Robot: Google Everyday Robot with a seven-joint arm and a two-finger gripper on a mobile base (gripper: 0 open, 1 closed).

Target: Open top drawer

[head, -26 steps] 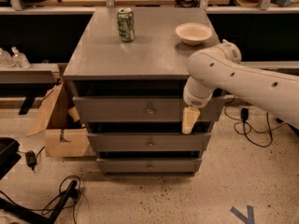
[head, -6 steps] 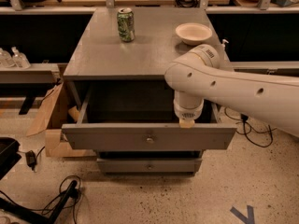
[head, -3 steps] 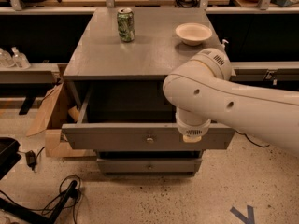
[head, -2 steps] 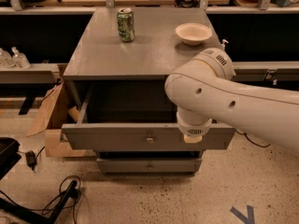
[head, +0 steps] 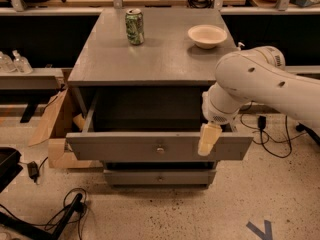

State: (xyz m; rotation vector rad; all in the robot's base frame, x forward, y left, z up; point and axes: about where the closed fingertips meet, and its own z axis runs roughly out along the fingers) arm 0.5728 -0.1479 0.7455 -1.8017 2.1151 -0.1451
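The top drawer is only partly out and my gripper is near the end of the front panel, so I should take the panel's rim nearer the knob (head: 188, 135) and pull further.
The top drawer (head: 125, 146) of the grey cabinet stands pulled far out, its deep dark box showing behind the front panel. A small round brass knob (head: 160, 150) sits at the panel's centre. My gripper (head: 207, 140) hangs from the white arm (head: 250, 81) in front of the right part of the drawer front, about a hand's width right of the knob, its pale tip pointing down. It holds nothing that I can see.
A green can (head: 134, 27) and a white bowl (head: 207, 35) stand on the cabinet top (head: 150, 59). A lower drawer (head: 159, 177) is closed beneath. A cardboard box (head: 55, 129) leans at the cabinet's left. Cables lie on the floor at the left front and right.
The arm has drawn back and to the right, so it fills less of the view. The gripper now hangs in front of the drawer's right side. The drawer stays open.
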